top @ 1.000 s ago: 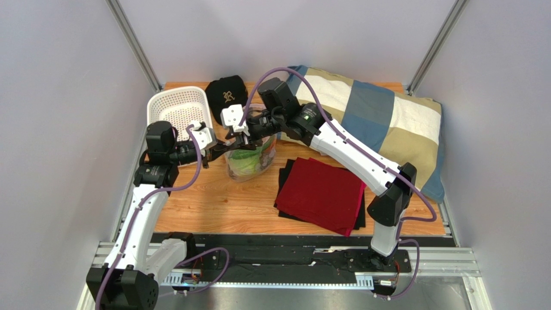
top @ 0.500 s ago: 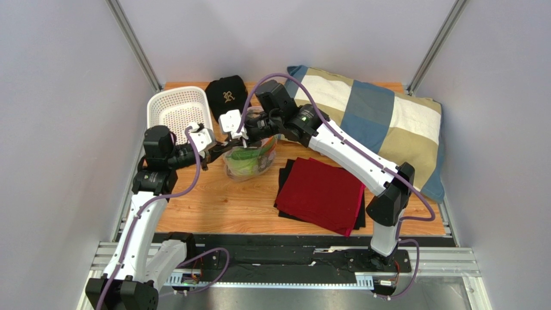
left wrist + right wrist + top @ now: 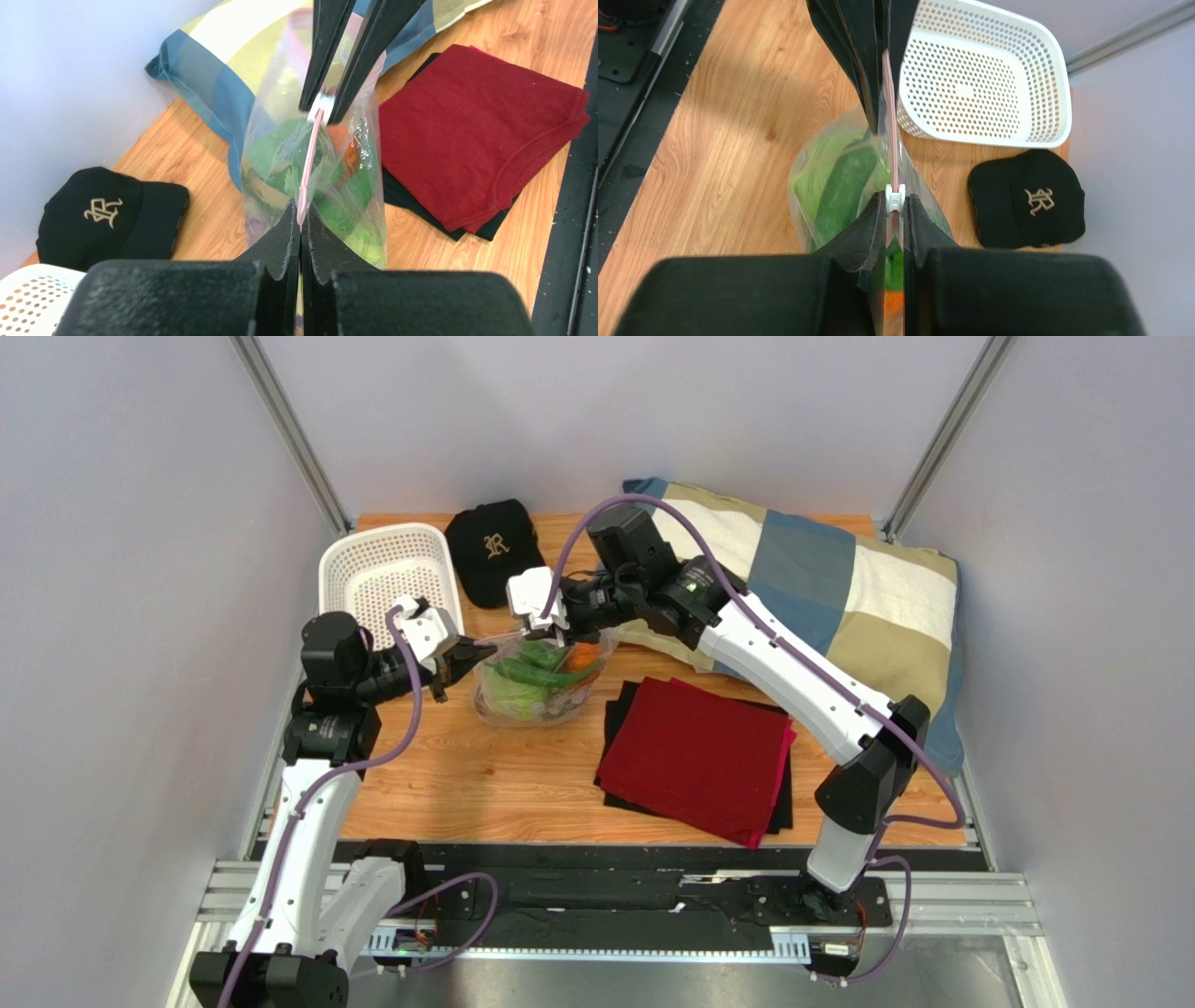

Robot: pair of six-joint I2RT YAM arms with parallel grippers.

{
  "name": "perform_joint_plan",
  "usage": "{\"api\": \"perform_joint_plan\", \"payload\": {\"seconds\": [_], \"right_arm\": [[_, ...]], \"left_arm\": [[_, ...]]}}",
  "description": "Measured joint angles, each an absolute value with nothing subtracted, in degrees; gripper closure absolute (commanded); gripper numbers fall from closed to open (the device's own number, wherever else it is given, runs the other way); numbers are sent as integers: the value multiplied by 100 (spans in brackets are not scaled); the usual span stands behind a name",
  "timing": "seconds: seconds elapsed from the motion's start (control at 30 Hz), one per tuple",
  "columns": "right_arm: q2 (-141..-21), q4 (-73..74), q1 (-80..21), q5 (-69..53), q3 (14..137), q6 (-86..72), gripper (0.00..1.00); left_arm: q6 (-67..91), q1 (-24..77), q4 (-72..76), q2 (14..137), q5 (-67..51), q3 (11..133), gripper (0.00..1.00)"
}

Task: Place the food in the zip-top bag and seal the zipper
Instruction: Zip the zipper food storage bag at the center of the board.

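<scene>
I should seal the zip-top bag and release its white slider from my right gripper against the tan edge of the plaid pillow (image 3: 629, 637).
The clear zip-top bag (image 3: 540, 686) stands on the wooden table between my two grippers, with green, pale green and orange food inside (image 3: 337, 196). Its pale pink zipper strip (image 3: 307, 164) runs taut from one gripper to the other. My left gripper (image 3: 470, 655) is shut on the zipper's left end (image 3: 300, 218). My right gripper (image 3: 550, 623) is shut on the white slider (image 3: 896, 197) partway along the zipper, with the bag still open beyond it. The bag also shows in the right wrist view (image 3: 836, 185) with green pieces and orange (image 3: 894, 302) below the jaws. Melon and eggplant are not discernible.
A white perforated basket (image 3: 382, 567) stands at the back left, a black cap (image 3: 494, 543) beside it. A folded red cloth on black cloth (image 3: 697, 753) lies right of the bag. A plaid pillow (image 3: 828, 595) fills the back right.
My right gripper has moved right along the zipper, away from my left gripper. The left gripper drew slightly left. The bag top is stretched wider and the bag sits lower.
</scene>
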State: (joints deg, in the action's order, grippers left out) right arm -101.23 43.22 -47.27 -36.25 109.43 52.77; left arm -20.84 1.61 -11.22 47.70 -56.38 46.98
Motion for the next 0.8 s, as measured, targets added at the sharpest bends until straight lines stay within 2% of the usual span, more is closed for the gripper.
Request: {"api": "perform_joint_plan", "payload": {"seconds": [0.8], "right_arm": [[-9139,4943,-3295,-2744,9675,5544,100]], "left_arm": [[-919,-401,-622,5135,-4829,4788,100]]}}
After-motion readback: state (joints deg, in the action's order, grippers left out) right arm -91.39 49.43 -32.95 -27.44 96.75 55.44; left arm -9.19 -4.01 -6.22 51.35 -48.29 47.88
